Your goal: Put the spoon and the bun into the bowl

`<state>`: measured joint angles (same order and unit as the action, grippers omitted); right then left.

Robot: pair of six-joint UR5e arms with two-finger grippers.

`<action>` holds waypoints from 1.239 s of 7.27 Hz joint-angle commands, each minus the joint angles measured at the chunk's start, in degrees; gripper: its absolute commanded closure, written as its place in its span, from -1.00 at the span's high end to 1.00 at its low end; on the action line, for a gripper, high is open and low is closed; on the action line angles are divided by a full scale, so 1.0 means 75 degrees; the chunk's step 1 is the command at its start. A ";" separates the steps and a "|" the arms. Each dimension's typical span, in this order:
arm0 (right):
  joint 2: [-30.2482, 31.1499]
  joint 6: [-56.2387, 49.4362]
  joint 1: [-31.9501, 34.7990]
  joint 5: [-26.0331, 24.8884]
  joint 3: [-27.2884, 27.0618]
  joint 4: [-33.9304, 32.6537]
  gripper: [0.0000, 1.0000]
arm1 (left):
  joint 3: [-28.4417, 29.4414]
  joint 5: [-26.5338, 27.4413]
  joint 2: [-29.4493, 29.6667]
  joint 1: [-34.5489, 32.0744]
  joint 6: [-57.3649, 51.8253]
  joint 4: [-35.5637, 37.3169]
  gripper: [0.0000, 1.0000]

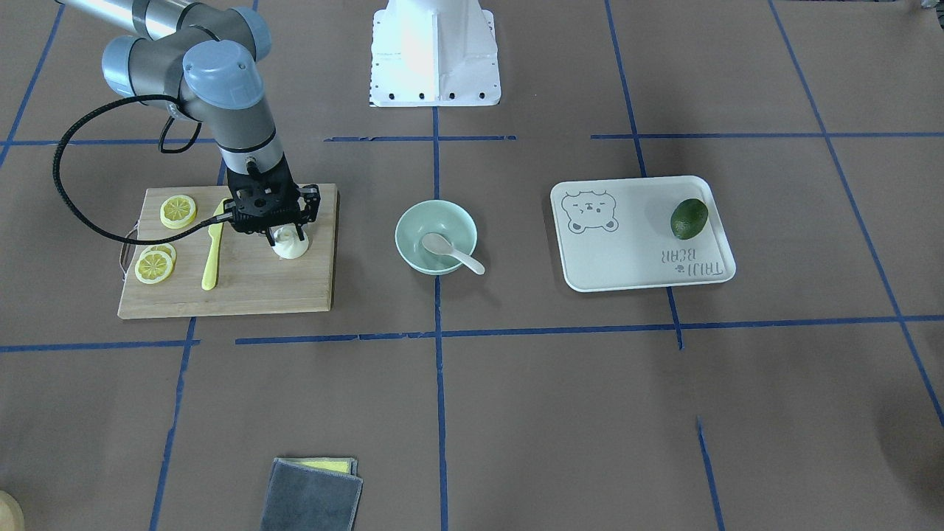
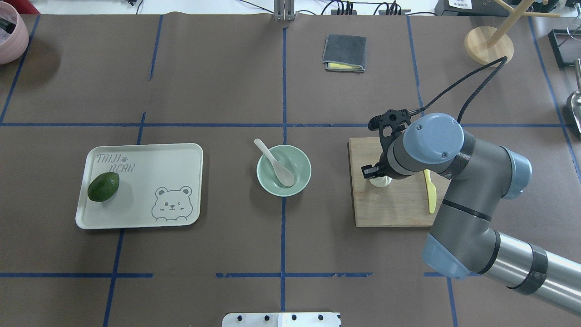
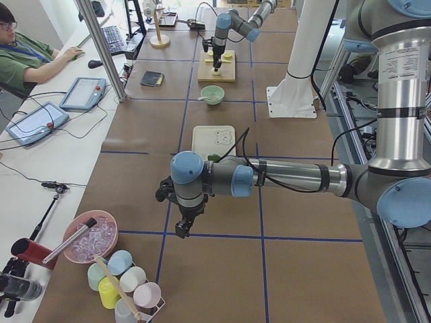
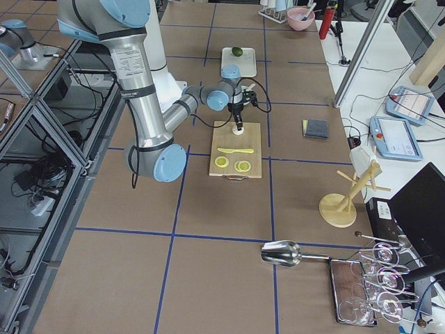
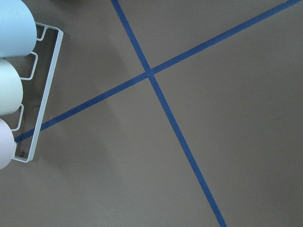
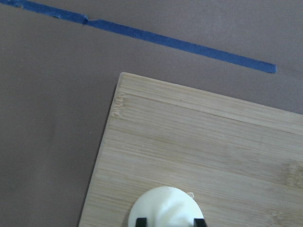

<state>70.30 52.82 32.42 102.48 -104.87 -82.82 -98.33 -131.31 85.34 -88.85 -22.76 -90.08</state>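
Observation:
Next, my right gripper lets the white bun go in the mint-green bowl point(image 1: 417, 236), next to the spoon's head, toward the cutting board.
The white bun point(image 1: 290, 248) sits on the wooden cutting board point(image 1: 280, 287). My right gripper point(image 1: 289, 237) points straight down over it, its fingertips point(image 6: 140, 221) pressed against the bun's point(image 6: 165, 208) two sides, shut on it. The bun rests on the board. The off-white spoon point(image 1: 450, 251) lies in the mint-green bowl point(image 1: 402, 240) at the table's middle, its handle over the rim; spoon point(image 2: 277, 165) and bowl point(image 2: 305, 175) also show from overhead. My left gripper point(image 3: 182, 230) hangs over bare table far from these; I cannot tell whether it is open or shut.
A yellow knife point(image 1: 212, 258) and lemon slices point(image 1: 178, 211) lie on the board beside the bun. A white tray point(image 1: 627, 258) holds a green avocado point(image 1: 689, 218). A grey cloth point(image 1: 313, 494) lies at the operators' edge. A cup rack point(image 5: 28, 94) stands by the left gripper.

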 commanded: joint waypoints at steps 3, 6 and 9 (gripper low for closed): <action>-0.0091 0.0058 -0.0033 0.0012 -0.0149 -0.0009 -1.00 | -0.0003 0.0000 0.0013 -0.0001 0.0000 0.0011 1.00; -0.1957 0.0535 0.0002 0.0047 -0.0443 -0.1978 -1.00 | -0.0003 -0.0035 -0.0022 -0.0001 -0.0023 0.0011 1.00; -0.3556 0.1533 -0.0348 -0.0023 0.0805 -0.2306 -1.00 | -0.0026 -0.0058 -0.0034 -0.0013 -0.0035 0.0011 1.00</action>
<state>48.38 61.72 31.21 102.59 -103.55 -99.58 -98.40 -131.68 85.07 -88.93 -22.99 -90.02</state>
